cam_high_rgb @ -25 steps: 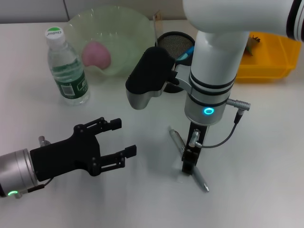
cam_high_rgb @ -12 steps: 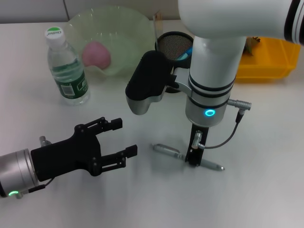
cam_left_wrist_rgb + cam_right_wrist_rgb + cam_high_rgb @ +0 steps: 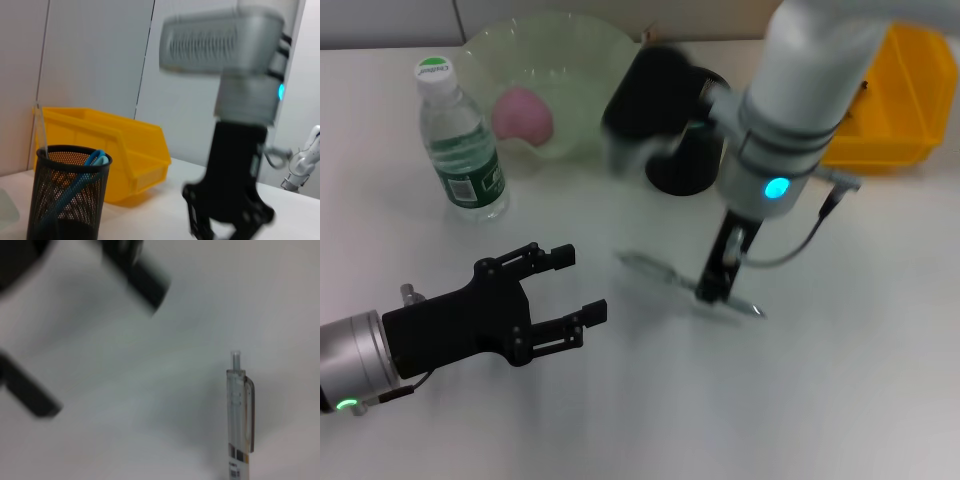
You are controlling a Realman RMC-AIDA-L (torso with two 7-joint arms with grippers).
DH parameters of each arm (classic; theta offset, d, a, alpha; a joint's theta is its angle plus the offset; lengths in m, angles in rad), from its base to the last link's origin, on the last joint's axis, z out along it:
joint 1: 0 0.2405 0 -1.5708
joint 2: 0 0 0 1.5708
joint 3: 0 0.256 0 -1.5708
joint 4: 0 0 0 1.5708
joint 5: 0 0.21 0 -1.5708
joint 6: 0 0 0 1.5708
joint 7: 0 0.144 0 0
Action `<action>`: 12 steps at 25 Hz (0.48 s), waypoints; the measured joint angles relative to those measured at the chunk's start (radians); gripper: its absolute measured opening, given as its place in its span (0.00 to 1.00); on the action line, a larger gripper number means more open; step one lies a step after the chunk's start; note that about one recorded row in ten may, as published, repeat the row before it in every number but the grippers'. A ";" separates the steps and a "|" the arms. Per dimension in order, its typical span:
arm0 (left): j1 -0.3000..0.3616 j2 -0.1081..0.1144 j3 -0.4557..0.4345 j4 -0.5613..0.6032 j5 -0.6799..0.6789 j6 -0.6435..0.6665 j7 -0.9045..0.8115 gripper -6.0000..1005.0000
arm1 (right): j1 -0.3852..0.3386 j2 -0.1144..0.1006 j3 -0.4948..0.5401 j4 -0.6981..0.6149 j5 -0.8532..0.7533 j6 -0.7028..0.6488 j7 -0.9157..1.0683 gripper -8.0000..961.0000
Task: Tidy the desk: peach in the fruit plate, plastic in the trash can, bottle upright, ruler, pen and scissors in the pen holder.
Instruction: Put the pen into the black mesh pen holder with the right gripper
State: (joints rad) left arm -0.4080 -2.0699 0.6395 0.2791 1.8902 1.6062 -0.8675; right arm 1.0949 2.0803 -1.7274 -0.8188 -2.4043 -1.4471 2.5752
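Note:
I should use my right gripper to release the clear pen in the pen holder (image 3: pixel 676 96), so that it sits between the ruler and the blue scissors handle.
My right gripper (image 3: pixel 712 290) is shut on the middle of a clear pen (image 3: pixel 650 268), which hangs roughly level just above the table. In the right wrist view the pen (image 3: pixel 240 415) shows over the white table. The black mesh pen holder (image 3: pixel 682 172) stands behind the right arm, partly hidden; the left wrist view shows the pen holder (image 3: pixel 67 195) with a blue scissors handle (image 3: pixel 93 161) and a clear ruler (image 3: pixel 40 131) in it. A pink peach (image 3: pixel 523 113) lies in the green fruit plate (image 3: pixel 590 60). The bottle (image 3: pixel 460 140) stands upright. My left gripper (image 3: pixel 582 286) rests open at the front left.
A yellow bin (image 3: pixel 905 95) sits at the back right, seen behind the pen holder as the yellow bin (image 3: pixel 120 155) in the left wrist view. The right gripper (image 3: pixel 227 220) also shows there.
My right arm has swung up and toward the pen holder with the pen, which has turned and left the table. The left arm has not moved.

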 joint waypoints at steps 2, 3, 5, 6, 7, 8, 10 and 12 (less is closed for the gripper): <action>-0.001 0.000 -0.005 0.000 -0.001 0.004 0.000 0.79 | -0.065 0.000 0.143 -0.091 -0.054 -0.017 -0.063 0.13; -0.001 0.000 -0.007 0.000 -0.002 0.005 0.000 0.79 | -0.065 0.000 0.143 -0.091 -0.054 -0.017 -0.063 0.13; -0.003 0.000 -0.010 0.000 -0.009 0.006 -0.001 0.79 | -0.147 -0.001 0.301 -0.174 -0.037 -0.017 -0.187 0.13; -0.003 0.000 -0.010 0.000 -0.009 0.006 -0.001 0.79 | -0.147 -0.001 0.301 -0.174 -0.037 -0.017 -0.187 0.13; -0.006 0.001 -0.011 0.001 -0.019 0.009 -0.007 0.79 | -0.197 -0.001 0.388 -0.194 0.024 -0.010 -0.286 0.13; -0.008 0.001 -0.011 0.001 -0.024 0.011 -0.010 0.79 | -0.197 -0.001 0.388 -0.194 0.024 -0.010 -0.286 0.13; -0.012 0.002 -0.011 0.000 -0.036 0.017 -0.016 0.79 | -0.264 -0.001 0.506 -0.183 0.153 0.012 -0.456 0.13; -0.014 0.002 -0.011 0.003 -0.051 0.029 -0.026 0.79 | -0.304 -0.001 0.555 -0.156 0.260 0.043 -0.572 0.13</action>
State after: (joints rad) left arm -0.4221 -2.0677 0.6288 0.2817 1.8393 1.6348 -0.8940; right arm 0.7910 2.0793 -1.1726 -0.9750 -2.1446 -1.4046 2.0034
